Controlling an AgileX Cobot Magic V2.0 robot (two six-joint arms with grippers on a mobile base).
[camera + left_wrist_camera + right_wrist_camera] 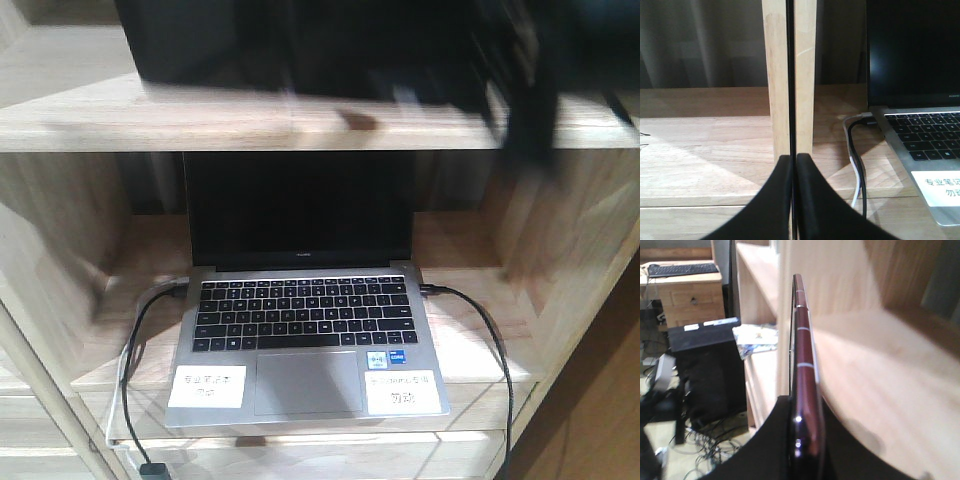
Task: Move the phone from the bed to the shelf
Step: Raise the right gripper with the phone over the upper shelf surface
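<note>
My right gripper is going to put the phone down on the upper shelf board (187, 47) (900, 360) above the laptop's white-cable side.
My right gripper (802, 401) is shut on the phone (804, 340), a thin glossy dark slab with a pinkish-metal edge. I see it edge-on, sticking forward just above a pale plank of the shelf (880, 370). In the front view the phone is a blurred black slab (300, 45) over the upper shelf board (250, 125), with the dark right arm (530, 100) beside it. My left gripper (792, 159) is shut on nothing, low in front of a shelf upright (805, 75). The bed is out of view.
An open grey laptop (300, 340) fills the lower cubby, with black cables (135, 340) trailing off both sides. The left gripper has the laptop (920, 135) and a cable (856, 150) to its right. Left of the shelf stand a black box (705, 370) and a desk (690, 295).
</note>
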